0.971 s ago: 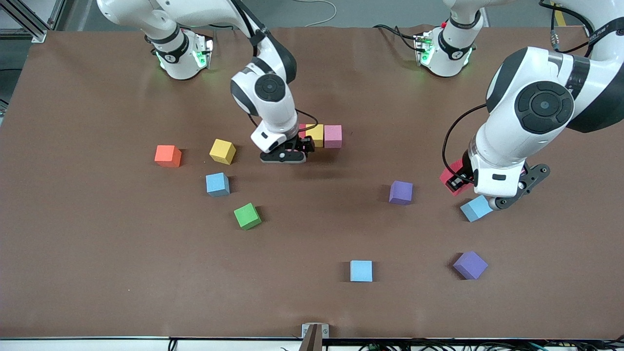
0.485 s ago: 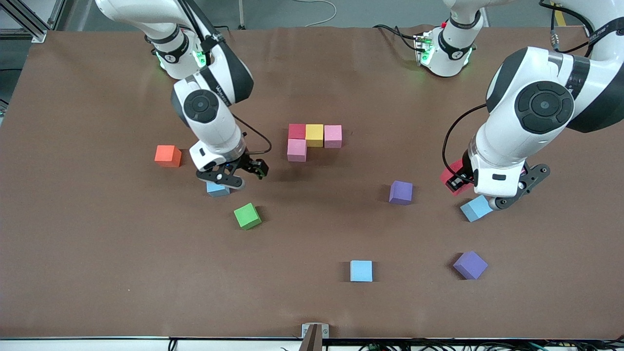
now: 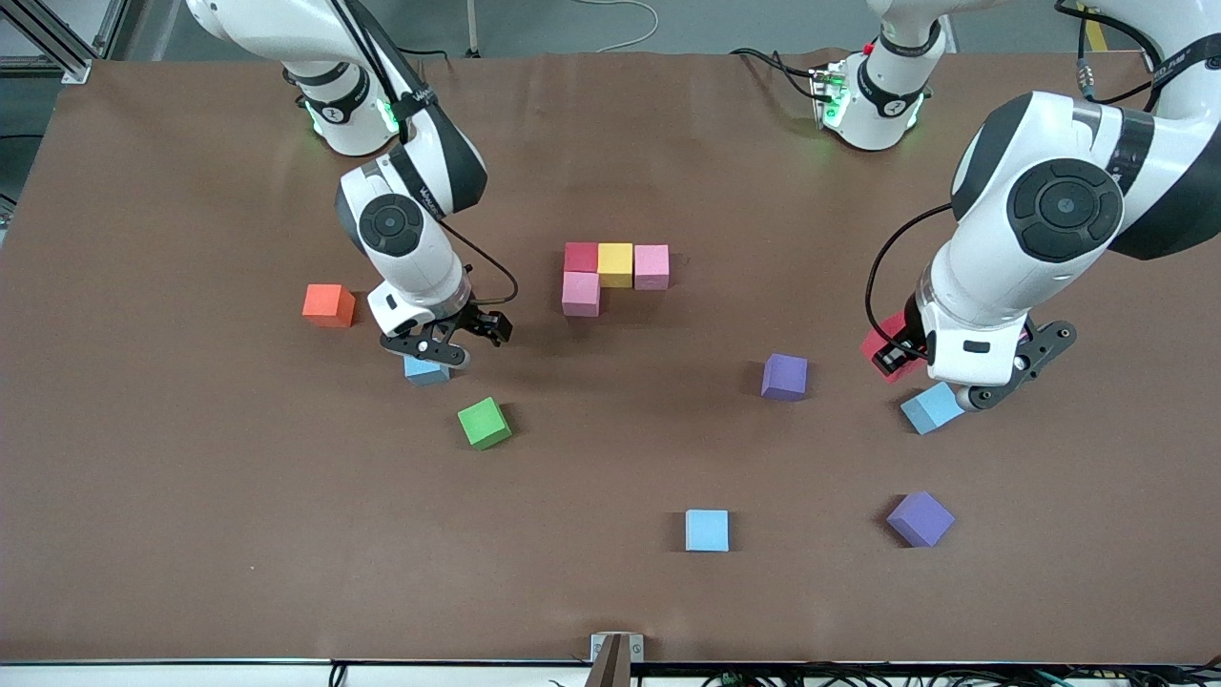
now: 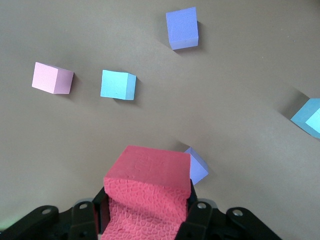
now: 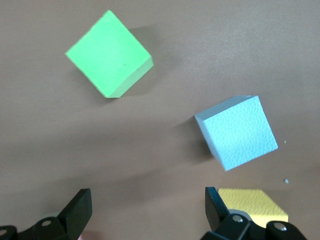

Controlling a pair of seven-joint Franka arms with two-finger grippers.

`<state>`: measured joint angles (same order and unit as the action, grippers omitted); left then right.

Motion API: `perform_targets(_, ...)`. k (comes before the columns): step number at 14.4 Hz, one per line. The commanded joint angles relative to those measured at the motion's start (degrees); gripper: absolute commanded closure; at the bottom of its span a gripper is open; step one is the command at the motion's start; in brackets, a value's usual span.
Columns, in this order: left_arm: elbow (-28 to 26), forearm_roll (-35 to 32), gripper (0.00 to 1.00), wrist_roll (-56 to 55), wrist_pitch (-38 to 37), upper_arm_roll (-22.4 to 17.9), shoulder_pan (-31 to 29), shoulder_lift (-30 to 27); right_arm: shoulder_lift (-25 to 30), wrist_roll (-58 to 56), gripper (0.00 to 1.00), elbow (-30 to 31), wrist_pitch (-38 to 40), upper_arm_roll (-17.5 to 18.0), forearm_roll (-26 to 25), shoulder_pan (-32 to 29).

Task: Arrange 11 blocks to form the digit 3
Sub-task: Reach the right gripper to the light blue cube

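Observation:
The fingers of my right gripper need to next move to the blue block beside the green block and close on the blue block's opposite sides (image 3: 425, 370) (image 5: 237, 132).
Four blocks lie joined mid-table: red (image 3: 580, 256), yellow (image 3: 615, 264) and pink (image 3: 651, 266) in a row, with a second pink block (image 3: 581, 293) touching the red one on its nearer side. My right gripper (image 3: 456, 342) hangs open and empty over a blue block (image 3: 425, 371). Its wrist view shows that blue block (image 5: 236, 132), a green block (image 5: 109, 54) and a yellow block (image 5: 252, 202) beside one finger; the arm hides the yellow one in the front view. My left gripper (image 3: 895, 355) is shut on a red block (image 4: 147, 192) and waits above the table.
Loose blocks: orange (image 3: 328, 304) and green (image 3: 484, 423) toward the right arm's end; purple (image 3: 784, 376), light blue (image 3: 932, 407), another purple (image 3: 920, 519) and another light blue (image 3: 707, 530) toward the left arm's end and the table's near edge.
My right gripper left a pink block beside the red one in the cluster and swung toward the right arm's end, over the blue block. The left arm has not moved.

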<state>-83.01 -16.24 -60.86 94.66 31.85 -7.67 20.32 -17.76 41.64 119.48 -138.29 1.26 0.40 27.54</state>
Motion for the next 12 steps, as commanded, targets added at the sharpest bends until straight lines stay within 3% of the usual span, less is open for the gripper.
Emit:
perform_targets(1,-0.4,1.0,0.7,1.3,-0.5,0.1,-0.4,-1.2,1.0,-7.3,0.0,5.4,-6.2,0.9,0.1,-4.3)
perform_targets(7,-0.4,1.0,0.7,1.3,-0.5,0.1,-0.5,-1.2,-0.4,-24.3,0.0,5.1,-6.5,0.9,0.0,-9.1)
perform_targets(12,-0.4,1.0,0.7,1.3,-0.5,0.1,-0.5,-1.2,-2.7,-26.3,0.0,4.8,-7.9,0.8,-1.0,-9.6)
